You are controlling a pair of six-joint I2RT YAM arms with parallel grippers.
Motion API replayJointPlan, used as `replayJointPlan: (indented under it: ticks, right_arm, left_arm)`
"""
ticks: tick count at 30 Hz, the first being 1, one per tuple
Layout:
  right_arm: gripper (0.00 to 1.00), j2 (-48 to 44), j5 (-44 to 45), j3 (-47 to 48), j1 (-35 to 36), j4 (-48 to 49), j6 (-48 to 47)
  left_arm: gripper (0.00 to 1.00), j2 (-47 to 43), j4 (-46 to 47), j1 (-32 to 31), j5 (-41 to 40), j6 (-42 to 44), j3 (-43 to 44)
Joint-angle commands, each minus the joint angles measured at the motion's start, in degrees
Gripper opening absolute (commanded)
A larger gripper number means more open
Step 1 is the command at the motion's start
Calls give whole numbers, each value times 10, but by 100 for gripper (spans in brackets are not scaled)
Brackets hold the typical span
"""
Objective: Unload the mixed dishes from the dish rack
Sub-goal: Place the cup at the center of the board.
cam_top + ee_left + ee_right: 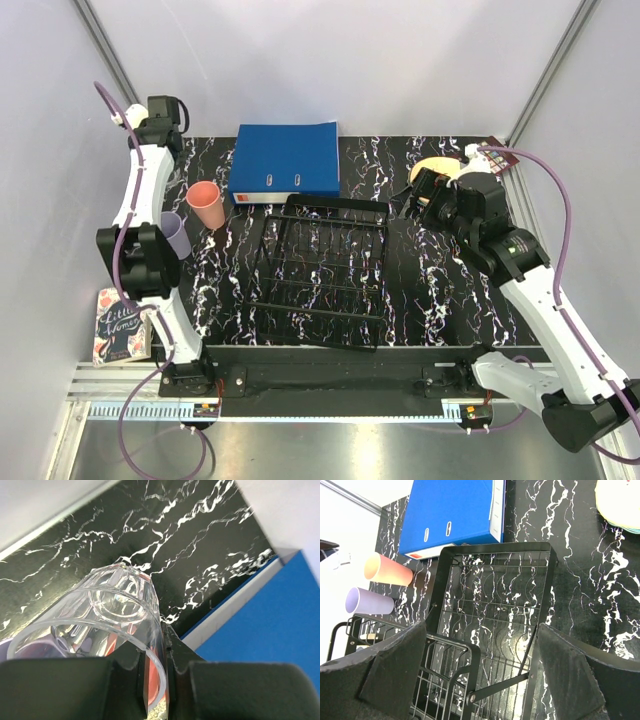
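Next, my left gripper releases the clear glass on the table (182, 206) (120, 602) just behind the lilac cup, next to the salmon-pink cup.
My left gripper (156, 655) is shut on the rim of the clear glass (117, 612), with one finger inside and one outside, held above the table's far left corner. In the top view this gripper (165, 125) is at the back left and the glass is hidden. The black wire dish rack (320, 270) stands mid-table with no dish showing in it. My right gripper (480, 645) is open and empty above the rack (495, 595), at its far right corner in the top view (428, 195). A salmon-pink cup (205, 203) and a lilac cup (172, 236) stand upright left of the rack.
The blue binder (285, 160) lies behind the rack. Stacked plates (440, 168) sit at the back right, partly behind my right arm, and show in the right wrist view (620, 505). A book (120, 325) lies at the near left edge. Grey walls enclose the table.
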Motion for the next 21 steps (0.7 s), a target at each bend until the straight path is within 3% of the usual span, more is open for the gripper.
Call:
replayJointPlan:
  ticks: [1,21]
  right_arm:
    - [100,0,14,-1,1,2,-21]
    - [100,77,5,15,1,12,-20]
  left_arm:
    - [0,31,1,10,24,17,51]
    - [0,135,31,58,99,0,11]
